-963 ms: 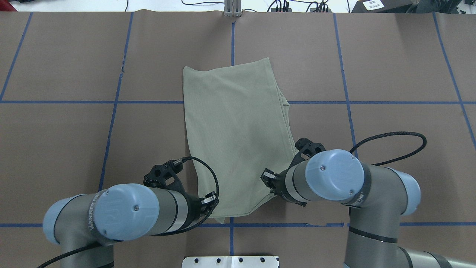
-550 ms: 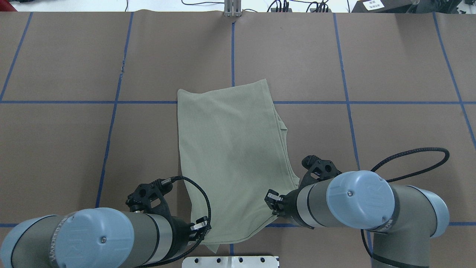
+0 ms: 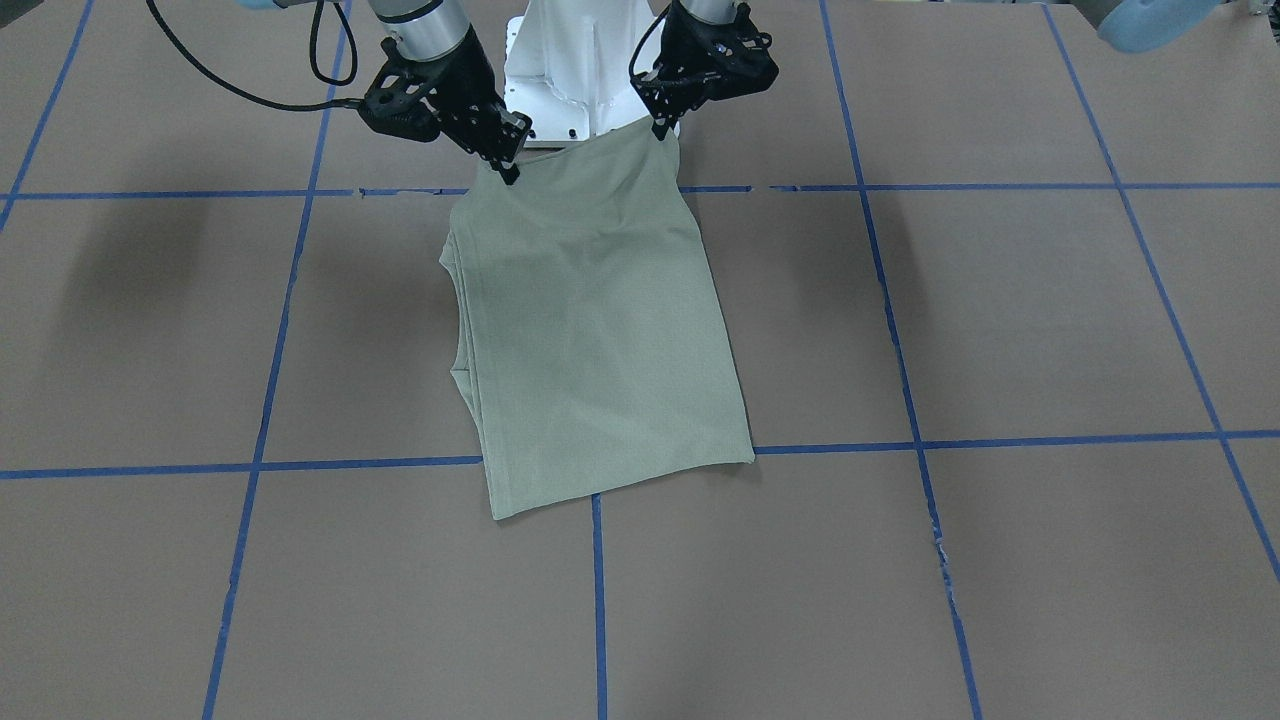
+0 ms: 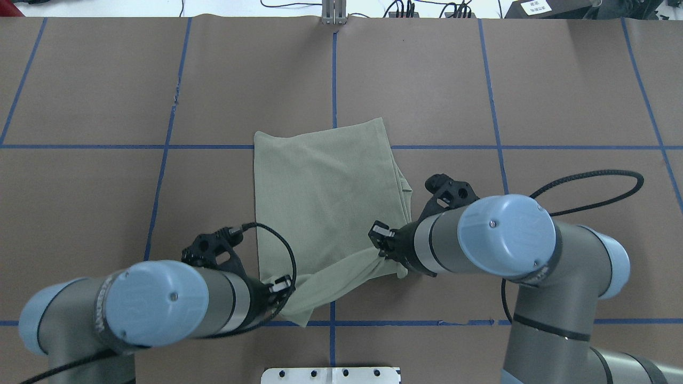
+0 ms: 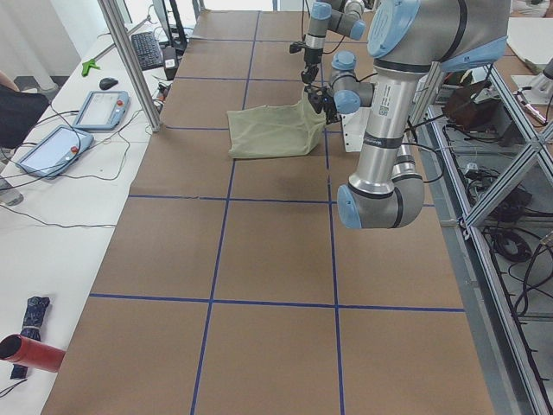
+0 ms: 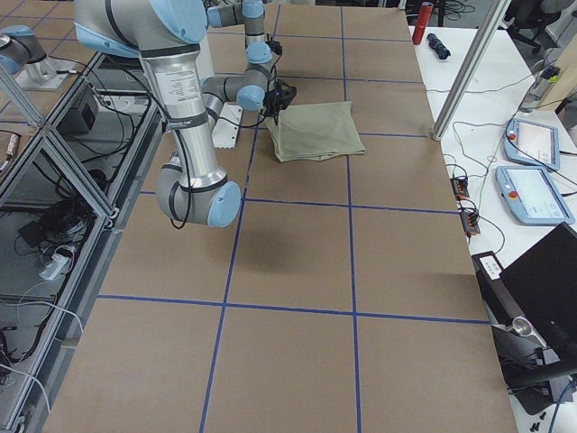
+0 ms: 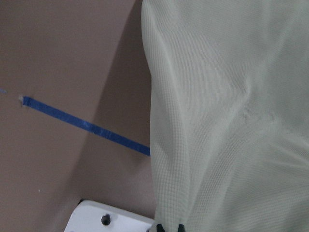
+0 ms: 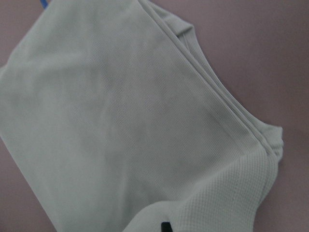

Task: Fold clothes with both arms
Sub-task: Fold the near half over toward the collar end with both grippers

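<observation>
Next, my left gripper releases the shirt's lifted corner on the shirt's far corner [image 3: 737, 448] beside the blue tape line.
The pale sage-green shirt [image 4: 325, 181] lies folded into a long panel in the middle of the brown table, and also shows in the front-facing view [image 3: 590, 330]. Its near end is lifted off the table. My left gripper [image 4: 282, 292] is shut on the near left corner, seen at the view's right in the front-facing view [image 3: 662, 128]. My right gripper [image 4: 383, 249] is shut on the near right corner [image 3: 507, 168]. The cloth sags between them. Both wrist views show cloth [image 7: 227, 121] [image 8: 111, 121] hanging from the fingertips. Collar and label are hidden.
The white pedestal base [image 4: 331, 375] sits at the near table edge, just behind the grippers. Blue tape lines [image 4: 106, 146] grid the table. A metal post [image 4: 333, 13] and cables stand at the far edge. Tablets [image 5: 99, 108] lie on a side table.
Both arms first dragged the shirt toward the robot, then lifted its near corners and carried them forward and up. The near edge now hangs raised and bunched between the grippers.
</observation>
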Robot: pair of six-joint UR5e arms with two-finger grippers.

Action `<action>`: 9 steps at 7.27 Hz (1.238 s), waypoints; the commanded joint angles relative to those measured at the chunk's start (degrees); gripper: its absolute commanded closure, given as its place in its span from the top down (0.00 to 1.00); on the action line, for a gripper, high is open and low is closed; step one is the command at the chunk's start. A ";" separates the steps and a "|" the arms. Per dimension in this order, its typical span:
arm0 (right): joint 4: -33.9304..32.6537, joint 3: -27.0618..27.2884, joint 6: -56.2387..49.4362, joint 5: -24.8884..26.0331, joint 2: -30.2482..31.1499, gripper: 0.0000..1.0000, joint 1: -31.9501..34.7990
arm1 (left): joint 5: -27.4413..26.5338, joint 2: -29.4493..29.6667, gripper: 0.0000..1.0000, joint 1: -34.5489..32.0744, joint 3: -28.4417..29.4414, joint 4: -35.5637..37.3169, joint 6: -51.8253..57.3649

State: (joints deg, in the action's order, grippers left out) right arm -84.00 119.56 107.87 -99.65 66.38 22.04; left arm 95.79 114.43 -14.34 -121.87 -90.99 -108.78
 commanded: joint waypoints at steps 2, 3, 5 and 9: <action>0.15 -8.71 -3.63 -0.10 -7.03 0.00 8.08 | 0.27 3.67 0.00 -11.04 5.83 -0.67 4.80; 2.41 -10.21 -3.63 -0.10 -8.01 0.00 9.76 | 0.27 6.30 0.00 -12.37 9.16 -0.94 4.81; 8.92 -18.09 -3.63 -0.10 -10.37 0.00 11.35 | 0.19 7.56 0.00 -14.39 12.26 -1.99 5.86; 9.03 -27.87 -3.54 -0.54 -14.96 0.00 12.85 | 0.19 10.61 0.00 -18.26 23.93 -10.08 6.83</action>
State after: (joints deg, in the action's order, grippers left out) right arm -75.04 93.92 104.32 -100.14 52.04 34.67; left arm 95.98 123.14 -31.36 -101.33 -100.13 -102.03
